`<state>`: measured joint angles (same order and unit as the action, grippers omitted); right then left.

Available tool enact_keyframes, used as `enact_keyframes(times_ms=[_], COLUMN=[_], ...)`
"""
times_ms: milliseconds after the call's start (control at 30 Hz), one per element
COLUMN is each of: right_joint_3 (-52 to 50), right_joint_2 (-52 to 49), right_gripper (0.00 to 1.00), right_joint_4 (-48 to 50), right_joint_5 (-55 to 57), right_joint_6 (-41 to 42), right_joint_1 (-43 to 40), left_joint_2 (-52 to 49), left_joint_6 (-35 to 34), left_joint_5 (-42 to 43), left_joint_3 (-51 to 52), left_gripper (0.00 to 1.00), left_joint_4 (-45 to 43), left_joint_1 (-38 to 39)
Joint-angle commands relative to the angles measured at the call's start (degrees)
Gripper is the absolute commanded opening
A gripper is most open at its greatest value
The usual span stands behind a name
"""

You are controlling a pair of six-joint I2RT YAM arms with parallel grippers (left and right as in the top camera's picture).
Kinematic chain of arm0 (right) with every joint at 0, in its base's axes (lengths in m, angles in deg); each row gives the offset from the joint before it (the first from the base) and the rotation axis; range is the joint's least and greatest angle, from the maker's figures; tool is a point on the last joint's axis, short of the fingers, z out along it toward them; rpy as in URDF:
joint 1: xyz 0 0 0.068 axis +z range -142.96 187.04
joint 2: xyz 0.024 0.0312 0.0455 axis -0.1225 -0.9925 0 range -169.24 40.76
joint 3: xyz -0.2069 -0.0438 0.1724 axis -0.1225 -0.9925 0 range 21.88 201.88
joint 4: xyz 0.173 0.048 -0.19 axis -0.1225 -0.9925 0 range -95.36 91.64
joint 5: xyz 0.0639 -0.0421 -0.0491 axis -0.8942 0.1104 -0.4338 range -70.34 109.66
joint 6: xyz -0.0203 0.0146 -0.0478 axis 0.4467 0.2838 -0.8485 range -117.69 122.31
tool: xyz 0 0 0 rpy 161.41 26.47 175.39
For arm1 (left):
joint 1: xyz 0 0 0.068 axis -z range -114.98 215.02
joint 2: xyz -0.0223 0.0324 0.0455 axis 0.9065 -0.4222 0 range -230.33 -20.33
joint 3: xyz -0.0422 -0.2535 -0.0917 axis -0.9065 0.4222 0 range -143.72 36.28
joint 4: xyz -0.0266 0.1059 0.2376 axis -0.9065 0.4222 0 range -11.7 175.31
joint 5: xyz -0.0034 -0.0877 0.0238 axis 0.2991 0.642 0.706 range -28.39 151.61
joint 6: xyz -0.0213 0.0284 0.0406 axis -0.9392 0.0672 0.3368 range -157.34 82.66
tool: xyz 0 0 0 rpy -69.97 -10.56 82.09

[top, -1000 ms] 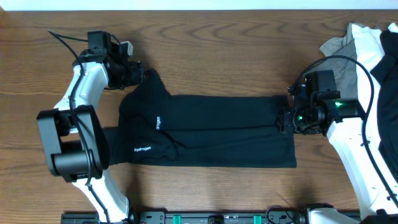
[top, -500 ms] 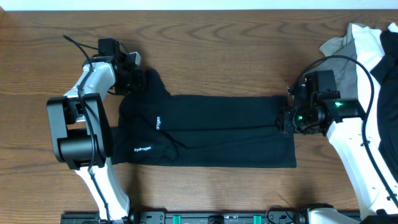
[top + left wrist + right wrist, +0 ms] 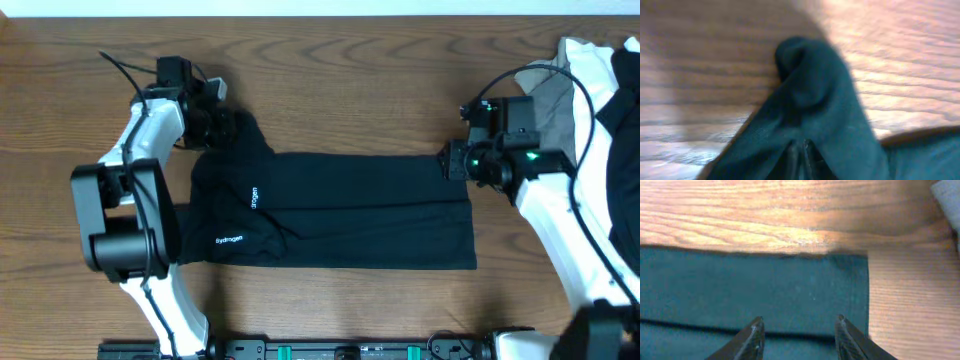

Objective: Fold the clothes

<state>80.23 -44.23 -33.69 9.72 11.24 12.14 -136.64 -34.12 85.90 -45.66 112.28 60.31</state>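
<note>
Left fingers hold the black garment's bunched corner mid-way; they should open, then pinch closer to its edge (image 3: 854, 132) beside the long band.
The large black garment (image 3: 350, 210) of the clothes lies flat in a long folded band across the table, small white lettering near its left end. My left gripper (image 3: 228, 128) is at its bunched far-left corner. In the left wrist view the fingertips (image 3: 802, 150) stand pinched together in the dark fabric (image 3: 815, 90). My right gripper (image 3: 450, 162) hovers over the garment's far-right corner. It is open (image 3: 799, 325), and only flat cloth (image 3: 765, 285) shows between its fingers.
A pile of other clothes (image 3: 600, 80), grey, white and black, lies at the right edge behind the right arm. A grey corner of cloth (image 3: 947, 195) shows in the right wrist view. Bare wooden table (image 3: 350, 80) runs along the far side.
My left gripper has closed on the garment's bunched far-left corner. My right gripper has moved from the middle of the right end to its far corner, still open.
</note>
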Motion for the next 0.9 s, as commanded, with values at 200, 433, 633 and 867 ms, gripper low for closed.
enact_keyframes(times_ms=[200,433,633,867], right_joint_3=[0.0,0.0,0.0,0.0], right_joint_2=[-6.8,-7.0,-7.0,-7.0], right_gripper=[0.52,0.52,0.52,0.52], right_joint_4=[-1.4,-1.6,-1.9,-2.3], right_joint_5=[-2.4,-2.4,-2.4,-2.4], right_joint_6=[0.9,0.9,0.9,0.9], right_joint_1=[0.2,0.2,0.2,0.2], left_joint_2=[0.1,-1.4,-3.9,-4.3], left_joint_6=[0.2,0.2,0.2,0.1], left_joint_5=[0.8,0.8,-0.8,-1.8], left_joint_3=[-0.9,-0.9,-0.9,-0.9], left_gripper=[0.59,0.60,0.60,0.43], left_joint_4=[-1.6,-4.2,-6.2,-6.2], left_joint_1=[0.2,2.4,4.2,4.3])
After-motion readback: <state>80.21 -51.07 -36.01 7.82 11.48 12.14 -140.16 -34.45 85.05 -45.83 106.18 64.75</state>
